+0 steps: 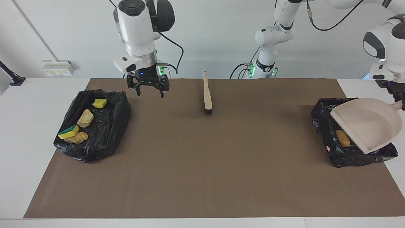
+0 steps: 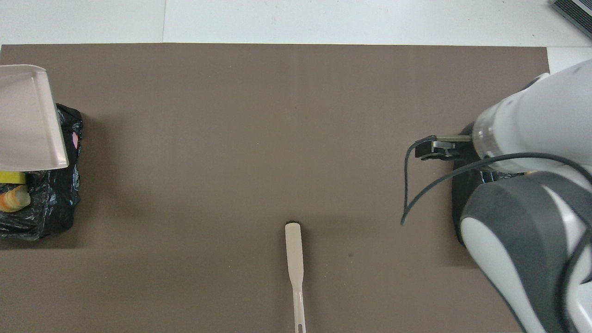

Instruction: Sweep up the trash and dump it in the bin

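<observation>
My left gripper is going to let go of the pale pink dustpan on the open brown mat (image 2: 300,133) beyond the wide end of the brush. The dustpan now hangs over the black-lined bin.
My left gripper (image 1: 399,102) is shut on the handle of the pale pink dustpan (image 1: 364,123), which hangs over the black-lined bin (image 1: 354,152) at the left arm's end; nothing shows in its scoop. One orange trash lump (image 1: 342,138) shows in that bin beside the pan. From overhead the dustpan (image 2: 27,120) covers much of this bin (image 2: 51,208), with a yellow piece (image 2: 9,177) and an orange lump (image 2: 11,199) showing. My right gripper (image 1: 149,92) hangs open and holds nothing, over the mat beside the other bin (image 1: 107,133).
The bin at the right arm's end holds a yellow sponge (image 1: 100,103), a tan lump (image 1: 85,117), a green-backed sponge (image 1: 69,131) and an orange lump (image 1: 77,138). A brush (image 1: 207,95) lies mid-mat near the robots, also seen overhead as the brush (image 2: 294,263).
</observation>
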Action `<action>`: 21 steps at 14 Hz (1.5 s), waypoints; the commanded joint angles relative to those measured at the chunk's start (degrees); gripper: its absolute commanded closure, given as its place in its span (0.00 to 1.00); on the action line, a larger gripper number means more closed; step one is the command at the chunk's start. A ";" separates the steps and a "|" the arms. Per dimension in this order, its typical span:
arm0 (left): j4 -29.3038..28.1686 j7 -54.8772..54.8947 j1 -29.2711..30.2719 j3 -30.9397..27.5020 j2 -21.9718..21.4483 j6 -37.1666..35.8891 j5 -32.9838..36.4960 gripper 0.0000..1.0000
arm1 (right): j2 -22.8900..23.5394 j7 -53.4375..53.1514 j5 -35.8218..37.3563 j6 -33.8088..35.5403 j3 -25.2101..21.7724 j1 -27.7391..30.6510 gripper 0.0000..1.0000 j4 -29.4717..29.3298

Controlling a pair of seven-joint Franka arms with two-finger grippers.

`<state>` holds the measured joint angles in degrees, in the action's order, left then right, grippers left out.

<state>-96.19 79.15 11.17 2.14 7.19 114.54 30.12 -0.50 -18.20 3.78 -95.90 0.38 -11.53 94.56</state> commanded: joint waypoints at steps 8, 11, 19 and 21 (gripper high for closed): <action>-2.16 -53.92 -25.91 -0.74 6.68 -7.24 -17.62 1.00 | -5.21 10.47 -0.70 8.98 -10.84 0.37 0.00 -2.18; -0.58 -71.65 -31.90 -0.83 10.65 -3.46 -20.98 1.00 | -5.21 10.47 -0.25 9.24 -11.19 0.89 0.00 -2.10; 17.14 -96.96 -44.89 -1.35 27.05 -7.84 -27.31 1.00 | -5.21 10.47 -0.70 9.24 -11.45 0.72 0.00 -2.10; 21.82 -103.64 -45.53 -1.27 29.98 -8.02 -27.92 1.00 | -5.21 10.47 -0.70 9.24 -11.37 0.72 0.00 -2.10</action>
<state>-82.96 -20.42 -32.96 2.28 31.79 109.66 3.37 -5.40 -8.14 3.62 -87.32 -11.33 -11.34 92.16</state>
